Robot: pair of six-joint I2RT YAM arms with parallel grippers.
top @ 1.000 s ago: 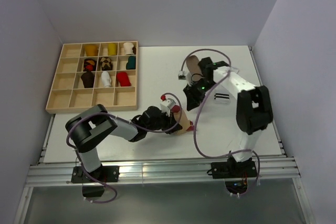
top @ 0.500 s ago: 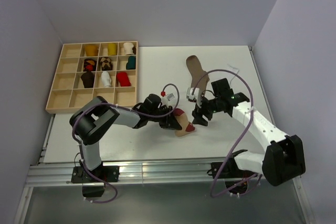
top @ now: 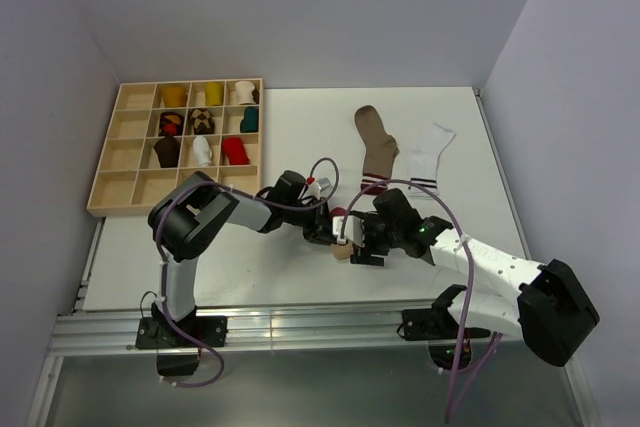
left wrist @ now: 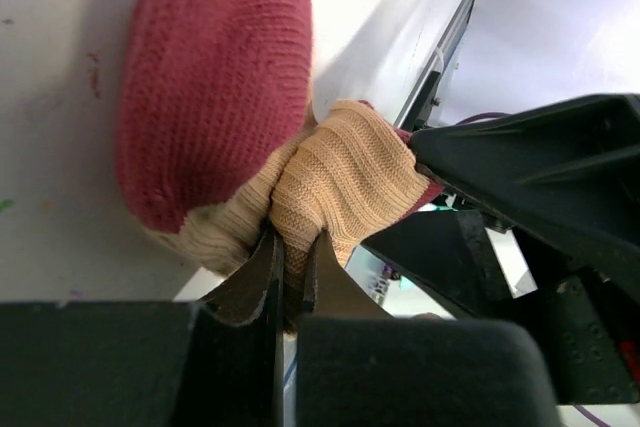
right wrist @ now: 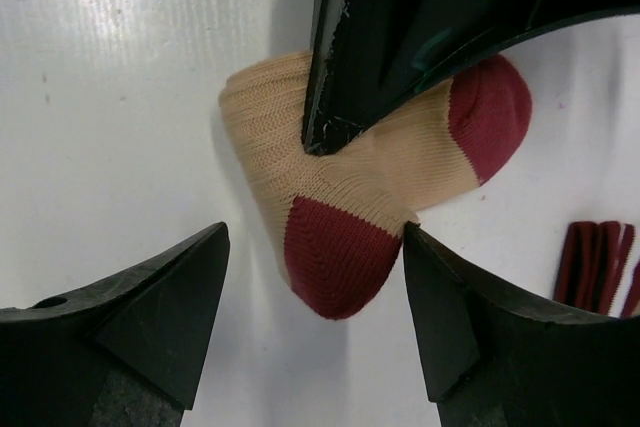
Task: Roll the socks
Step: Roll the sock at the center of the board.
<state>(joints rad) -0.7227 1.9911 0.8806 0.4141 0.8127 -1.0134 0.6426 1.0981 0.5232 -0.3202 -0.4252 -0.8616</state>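
I will bring the socks' splayed maroon toe and heel together with my right gripper while my left gripper opens and retakes the socks' tan fold (right wrist: 262,102) before rolling.
A tan sock with maroon toe and heel (top: 344,243) lies bunched on the table near the front. My left gripper (top: 328,231) is shut on a fold of its tan fabric (left wrist: 335,172); the maroon toe (left wrist: 215,77) points away from the jaws. My right gripper (top: 356,247) is open, its jaws straddling the maroon heel (right wrist: 340,262) just above the table. The brown sock (top: 376,140) with a striped cuff and the cream sock (top: 430,152) with a dark-striped cuff lie flat side by side further back, free of both grippers.
A wooden tray (top: 128,190) with many compartments sits at the back left; several hold rolled socks. The brown sock's striped cuff (right wrist: 600,265) shows at the right edge of the right wrist view. The left gripper's finger (right wrist: 380,37) reaches into that view.
My right arm has swung from the brown sock at the back down and left to the tan sock. The brown and cream socks now lie uncovered. The left gripper keeps its hold.
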